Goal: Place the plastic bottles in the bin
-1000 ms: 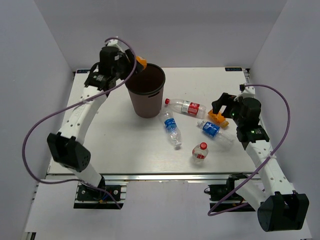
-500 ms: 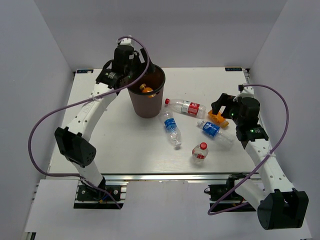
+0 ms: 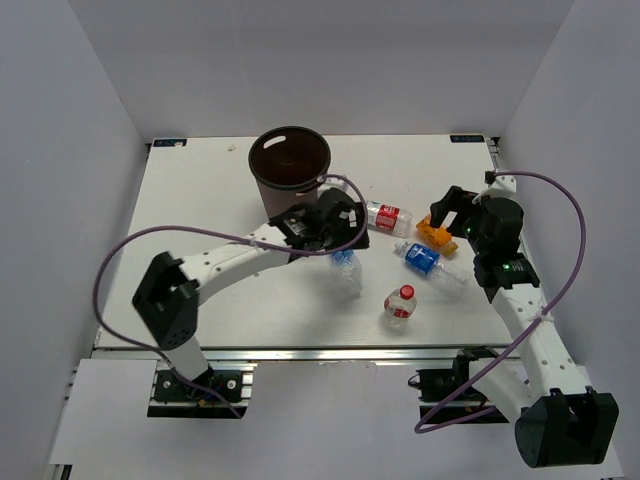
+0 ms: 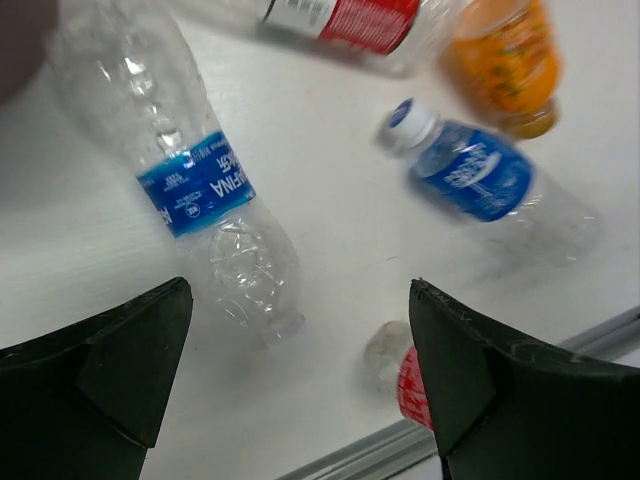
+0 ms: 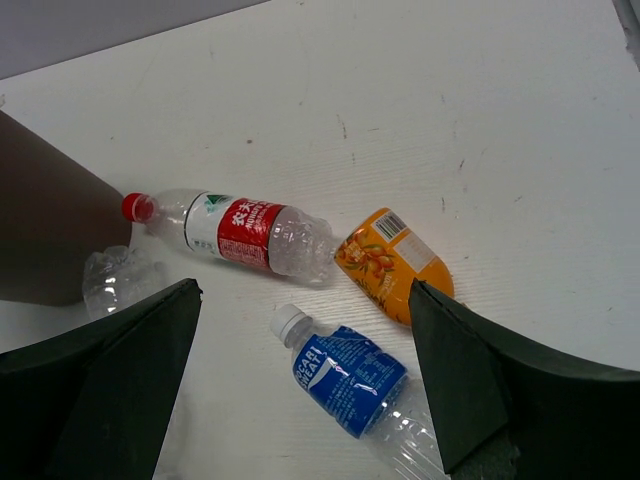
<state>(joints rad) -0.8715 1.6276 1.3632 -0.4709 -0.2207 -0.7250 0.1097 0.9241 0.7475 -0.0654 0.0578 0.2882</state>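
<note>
My left gripper is to close next on the blue label [image 3: 344, 257] [image 4: 208, 202] of the clear bottle that lies in front of the bin.
The bin [image 3: 290, 181], a dark brown bucket, stands at the back middle of the table. In front of it my left gripper [image 3: 345, 236] hangs open and empty over a lying clear bottle with a blue label [image 3: 347, 270] [image 4: 200, 188]. Further right lie a red-labelled bottle [image 3: 388, 218] [image 5: 240, 230], an orange bottle [image 3: 432, 233] [image 5: 392, 265] and a second blue-labelled bottle [image 3: 425, 260] [image 5: 345, 375]. Another red-labelled bottle [image 3: 400, 304] stands upright near the front. My right gripper [image 3: 452, 218] is open and empty above the orange and blue ones.
The bin's brown wall [image 5: 40, 220] fills the left side of the right wrist view. A metal rail [image 4: 400, 445] runs along the table's front edge. White walls close the table in at the back and both sides.
My left gripper opened over the bin and an orange bottle dropped inside. That arm then swung forward and down over the blue-labelled bottle. The right arm barely moved.
</note>
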